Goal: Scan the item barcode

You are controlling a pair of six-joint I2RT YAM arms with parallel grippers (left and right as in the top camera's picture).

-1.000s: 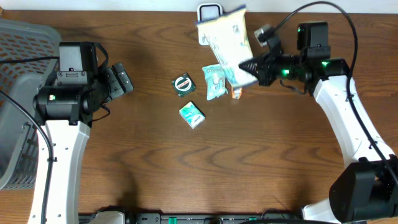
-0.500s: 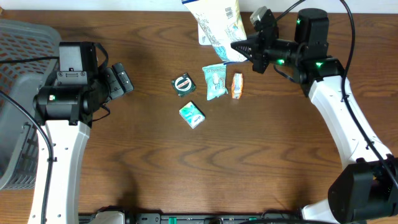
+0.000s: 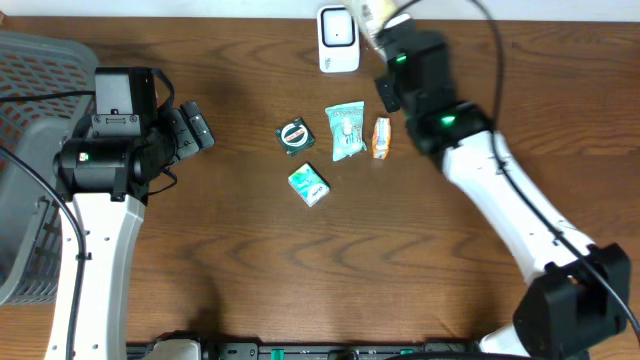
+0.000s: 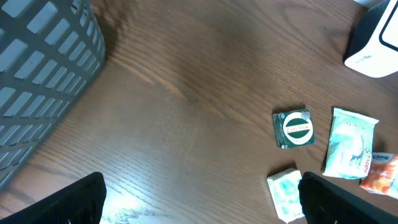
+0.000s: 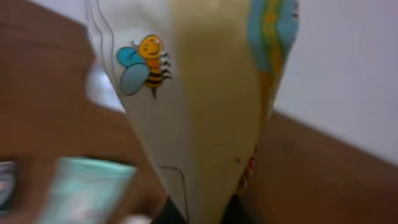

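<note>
Next, my right gripper lets go of the snack bag on the wood (image 3: 437, 137), where it will lie beside the orange packet and opposite the teal packet.
A white and yellow snack bag (image 5: 205, 93) printed with a bee fills the right wrist view, blurred. My right gripper (image 5: 198, 214) is shut on its lower end. From overhead only a corner of the bag (image 3: 372, 9) shows at the top edge, just right of the white scanner (image 3: 338, 38). No barcode shows on the bag in any view. My left gripper (image 3: 196, 126) hangs open over bare wood at the left, with nothing between its fingers (image 4: 68, 202).
A square green box with a round label (image 3: 295, 135), a teal packet (image 3: 346, 130), an orange packet (image 3: 381, 138) and a green-white pack (image 3: 309, 184) lie mid-table. A grey basket (image 3: 30, 150) stands at the far left. The right arm stretches across the right side.
My right arm has swung left and towards the back, carrying the bag from beside the packets up past the scanner to the frame's top edge. The left arm has not moved.
</note>
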